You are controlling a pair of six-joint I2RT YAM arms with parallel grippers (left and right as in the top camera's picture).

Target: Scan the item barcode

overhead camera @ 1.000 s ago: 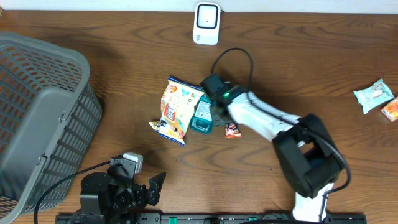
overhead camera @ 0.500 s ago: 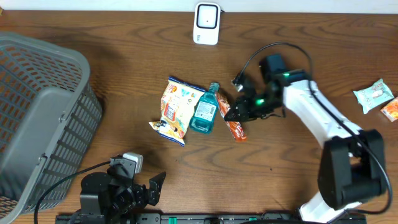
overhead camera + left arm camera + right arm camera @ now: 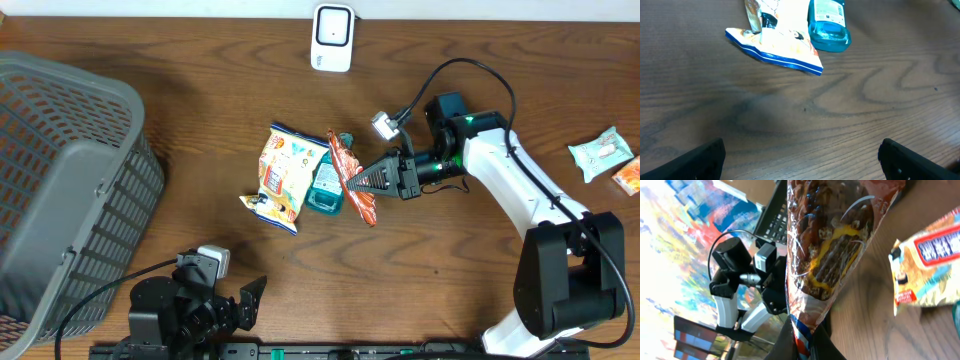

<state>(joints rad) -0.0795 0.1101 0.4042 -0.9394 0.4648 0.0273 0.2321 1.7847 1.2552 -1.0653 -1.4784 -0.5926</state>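
Observation:
Next, I set the red-brown snack packet down with my right gripper on the wood (image 3: 363,199) next to the blue bottle, opposite the yellow chip bag.
My right gripper (image 3: 376,182) is shut on the middle of a red-brown snack packet (image 3: 349,180) and holds it up off the table, over the right side of the blue bottle (image 3: 324,186). The right wrist view shows the packet (image 3: 832,245) rising from between the pinched fingers (image 3: 802,342); no barcode shows on the face I see. A white scanner (image 3: 332,37) stands at the table's far edge. My left gripper (image 3: 802,167) hovers open and low over bare wood near the front edge (image 3: 240,300).
A yellow chip bag (image 3: 287,175) lies beside the bottle, also seen in the left wrist view (image 3: 777,40). A grey basket (image 3: 60,190) fills the left side. Two small packets (image 3: 602,153) lie at the far right edge.
The right arm has picked the snack packet up from beside the bottle, swung out to the right, and turned the packet so it stands raised over the bottle. The left arm has not moved.

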